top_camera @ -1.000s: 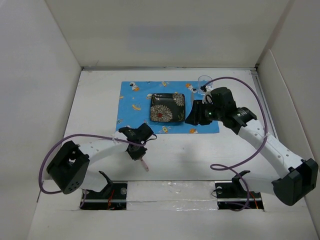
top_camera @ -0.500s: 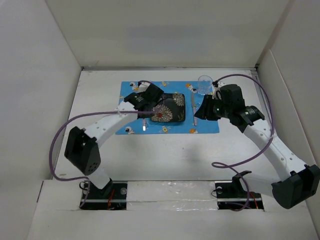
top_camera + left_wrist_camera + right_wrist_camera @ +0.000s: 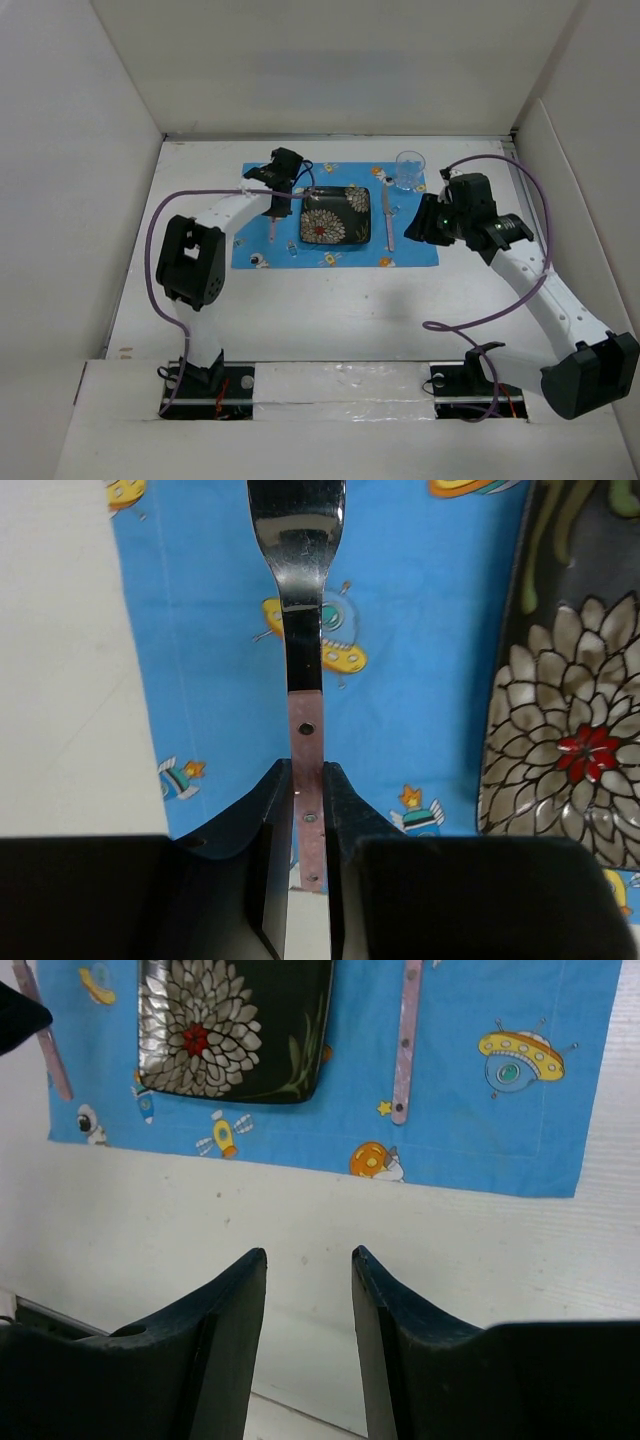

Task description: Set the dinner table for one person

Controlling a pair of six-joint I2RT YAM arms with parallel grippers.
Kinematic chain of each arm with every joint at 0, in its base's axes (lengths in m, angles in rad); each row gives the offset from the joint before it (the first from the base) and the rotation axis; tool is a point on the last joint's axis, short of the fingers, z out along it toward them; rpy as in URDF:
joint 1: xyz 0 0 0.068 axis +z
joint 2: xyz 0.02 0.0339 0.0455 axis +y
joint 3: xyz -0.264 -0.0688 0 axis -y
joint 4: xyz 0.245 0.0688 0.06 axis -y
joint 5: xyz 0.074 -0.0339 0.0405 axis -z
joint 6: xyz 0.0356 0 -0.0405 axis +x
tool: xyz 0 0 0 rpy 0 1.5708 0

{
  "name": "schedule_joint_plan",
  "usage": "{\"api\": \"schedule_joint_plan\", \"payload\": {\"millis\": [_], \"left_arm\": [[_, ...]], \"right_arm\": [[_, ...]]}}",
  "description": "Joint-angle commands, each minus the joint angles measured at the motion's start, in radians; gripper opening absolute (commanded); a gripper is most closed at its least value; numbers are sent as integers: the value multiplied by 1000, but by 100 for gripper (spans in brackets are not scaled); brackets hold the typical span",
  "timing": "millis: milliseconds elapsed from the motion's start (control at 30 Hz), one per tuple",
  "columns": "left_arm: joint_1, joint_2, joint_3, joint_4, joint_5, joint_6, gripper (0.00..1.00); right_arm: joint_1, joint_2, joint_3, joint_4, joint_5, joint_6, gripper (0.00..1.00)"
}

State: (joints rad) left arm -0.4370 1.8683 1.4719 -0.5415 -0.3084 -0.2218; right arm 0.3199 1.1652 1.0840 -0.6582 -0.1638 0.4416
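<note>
Next, my left gripper lowers and releases the pink-handled metal utensil on the placemat's yellow saucer print (image 3: 279, 214) (image 3: 346, 635) next to the dark plate. The utensil is still held above the mat beside the plate, so it's too early to let go.
The white dinner table (image 3: 330, 310) carries a blue space-print placemat (image 3: 412, 252) with a dark flower-pattern square plate (image 3: 336, 215) in its middle. My left gripper (image 3: 276, 208) is shut on the handle of a pink-handled metal utensil (image 3: 303, 630). The utensil is held above the mat just left of the plate (image 3: 570, 730), and its head is cut off by the frame edge. My left gripper (image 3: 307, 780) grips around the handle's middle. A second pink-handled utensil (image 3: 388, 215) lies right of the plate. My right gripper (image 3: 422, 225) is open and empty, and in its wrist view (image 3: 309, 1255) it is over bare table.
A clear drinking glass (image 3: 408, 170) stands at the mat's far right corner. White panels wall the table on the left, back and right. The right wrist view shows the plate (image 3: 235, 1030) and the second utensil's handle (image 3: 405, 1040).
My left arm swung from the table's near left, carrying the utensil, to the mat left of the plate. My right gripper drew back right, leaving the second utensil on the mat.
</note>
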Motion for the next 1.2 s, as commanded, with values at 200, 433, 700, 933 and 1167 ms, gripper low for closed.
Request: {"api": "schedule_joint_plan", "payload": {"millis": [200, 433, 700, 933, 1167], "left_arm": [[6, 84, 57, 51, 48, 53, 0], [37, 126, 70, 64, 97, 52, 0], [37, 157, 68, 75, 98, 39, 0], [37, 172, 79, 75, 111, 24, 4], [37, 167, 84, 64, 111, 6, 18]], "right_arm": [[-8, -9, -18, -4, 27, 3, 46], [-8, 2, -18, 5, 23, 9, 47], [-8, 13, -21, 11, 27, 8, 47], [-8, 25, -19, 17, 23, 3, 47], [-8, 28, -12, 11, 23, -7, 47]]}}
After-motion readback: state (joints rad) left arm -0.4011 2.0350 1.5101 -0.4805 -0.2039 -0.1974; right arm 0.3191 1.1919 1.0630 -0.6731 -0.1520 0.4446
